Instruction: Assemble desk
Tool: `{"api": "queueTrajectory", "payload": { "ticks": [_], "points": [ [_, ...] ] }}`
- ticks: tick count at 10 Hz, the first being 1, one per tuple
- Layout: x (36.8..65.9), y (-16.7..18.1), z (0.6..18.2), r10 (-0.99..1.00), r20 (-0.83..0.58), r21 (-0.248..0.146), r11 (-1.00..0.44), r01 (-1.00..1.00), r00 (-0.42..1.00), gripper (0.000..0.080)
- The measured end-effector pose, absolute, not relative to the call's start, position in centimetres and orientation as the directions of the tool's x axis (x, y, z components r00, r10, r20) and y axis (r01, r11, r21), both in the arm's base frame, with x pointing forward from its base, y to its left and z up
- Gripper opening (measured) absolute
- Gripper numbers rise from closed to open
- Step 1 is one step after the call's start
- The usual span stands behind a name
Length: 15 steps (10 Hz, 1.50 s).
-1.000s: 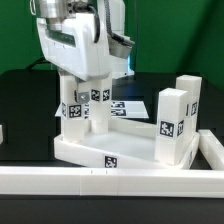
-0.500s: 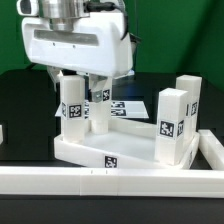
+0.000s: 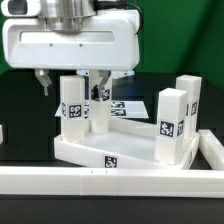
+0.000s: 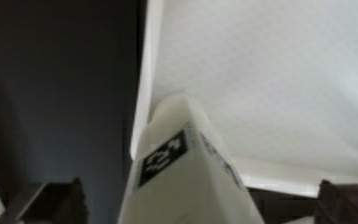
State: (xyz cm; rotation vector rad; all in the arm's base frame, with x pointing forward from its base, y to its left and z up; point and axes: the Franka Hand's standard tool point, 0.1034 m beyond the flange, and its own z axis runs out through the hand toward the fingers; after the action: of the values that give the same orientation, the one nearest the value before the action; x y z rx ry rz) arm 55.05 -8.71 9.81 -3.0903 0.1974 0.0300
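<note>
The leg's tagged side stands crooked between my open fingers; I will turn square, grip its flat sides (image 3: 73,98), then twist it.
The desk slab (image 3: 120,145) lies white and rimmed on the black table, with four square tagged legs standing up from its corners. My gripper (image 3: 71,82) hangs just above the leg (image 3: 72,104) at the exterior view's left front. Its dark fingers (image 3: 42,82) stand wide apart on either side of the leg's top, not touching it. In the wrist view the same leg (image 4: 194,160) rises between my open gripper (image 4: 202,205), with the slab (image 4: 282,70) beneath. A second leg (image 3: 98,106) stands close behind, and two more (image 3: 171,126) stand at the right.
A long white rail (image 3: 100,181) runs along the front, with a raised end (image 3: 213,150) at the exterior view's right. The marker board (image 3: 128,106) lies behind the desk. A small white part (image 3: 2,131) shows at the left edge.
My gripper has turned its broad side to the camera. Its fingers have spread apart off the left front leg, which stays standing in its socket.
</note>
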Motion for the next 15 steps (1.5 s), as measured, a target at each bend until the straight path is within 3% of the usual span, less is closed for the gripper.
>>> {"api": "queueTrajectory", "payload": {
  "ticks": [5, 7, 8, 9, 12, 13, 15],
  "points": [
    [55.3, -8.9, 10.1, 0.177, -0.012, -0.005, -0.984, 0.177, 0.984, 0.0649],
    [55.3, -9.1, 10.0, 0.242, -0.013, -0.006, -0.970, 0.242, 0.970, 0.0399],
    [55.3, -9.1, 10.0, 0.241, -0.013, -0.006, -0.970, 0.241, 0.970, 0.0399],
    [55.3, -9.1, 10.0, 0.234, -0.013, -0.006, -0.972, 0.234, 0.972, 0.0288],
    [55.2, -9.1, 10.0, 0.170, -0.012, -0.012, -0.985, 0.169, 0.985, 0.0288],
    [55.1, -9.5, 10.0, 0.040, -0.007, -0.033, -0.999, 0.040, 0.999, 0.0288],
    [55.1, -9.5, 10.0, -0.200, -0.014, -0.036, -0.979, -0.201, 0.980, 0.0288]
  ]
}}
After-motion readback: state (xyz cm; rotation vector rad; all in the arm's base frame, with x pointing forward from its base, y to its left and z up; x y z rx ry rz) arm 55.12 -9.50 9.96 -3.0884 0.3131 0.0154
